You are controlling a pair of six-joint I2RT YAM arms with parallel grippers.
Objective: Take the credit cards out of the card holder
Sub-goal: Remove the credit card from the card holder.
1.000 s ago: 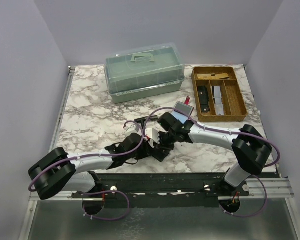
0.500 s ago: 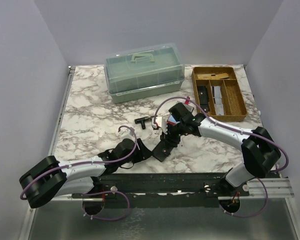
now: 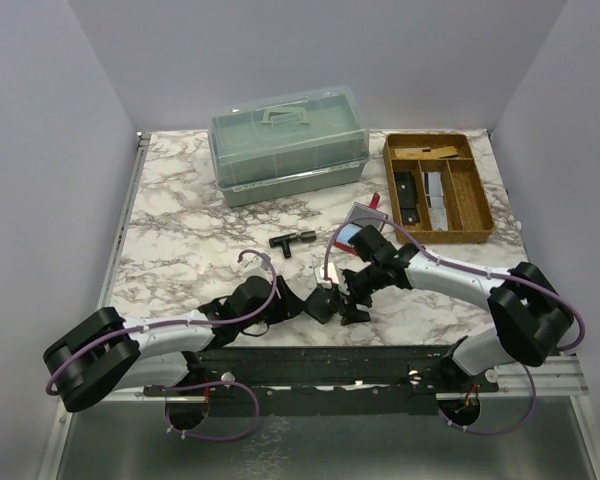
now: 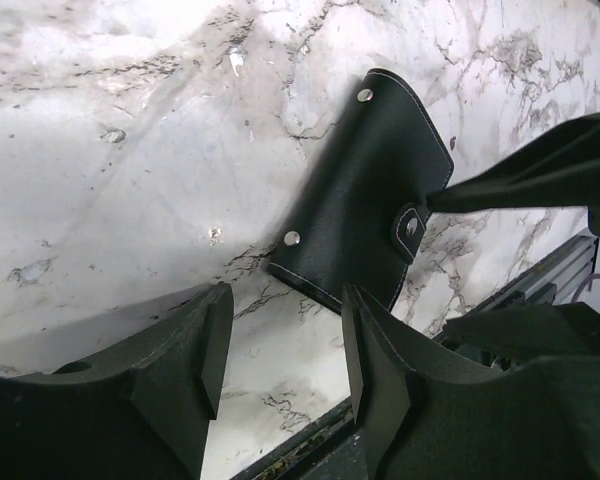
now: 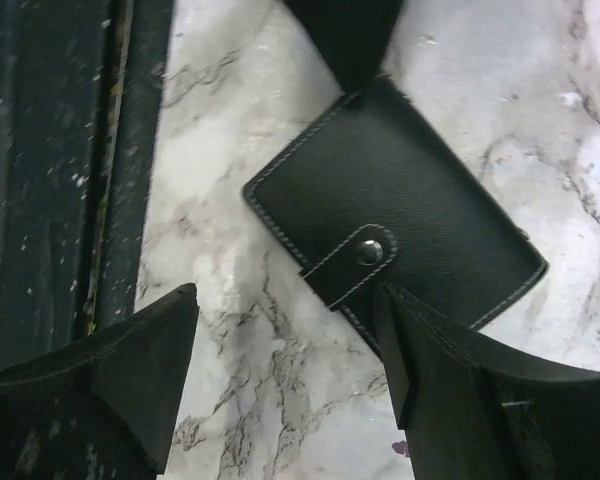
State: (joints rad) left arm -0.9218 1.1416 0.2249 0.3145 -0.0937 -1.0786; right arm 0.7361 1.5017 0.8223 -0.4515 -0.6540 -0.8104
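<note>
Next, my left gripper turns the card holder straight, since it lies crooked to my right gripper, while my right gripper takes the snapped strap (image 5: 378,245) by its tip.
The black card holder (image 3: 323,306) lies flat on the marble near the front edge, its strap snapped shut (image 5: 370,250). My left gripper (image 4: 280,350) is open just short of the holder (image 4: 365,190), with only table between its fingers. My right gripper (image 5: 285,370) is open over the holder's near edge (image 5: 400,220); its right finger (image 5: 430,370) overlaps that edge and nothing is gripped. One silvery grey credit card (image 3: 366,212) with a red edge lies behind the right arm, and a pale blue one (image 3: 348,237) shows beside it, partly hidden.
A translucent green lidded box (image 3: 288,143) stands at the back. At the back right is a wooden tray (image 3: 474,200) holding black wallets and flat cards. A small black T-shaped part (image 3: 290,241) lies mid-table. The dark rail (image 5: 70,160) runs along the front edge.
My right gripper has opened wide and come down toward the front edge beside the card holder, which now rests on the table. The left arm has drawn back to the left.
</note>
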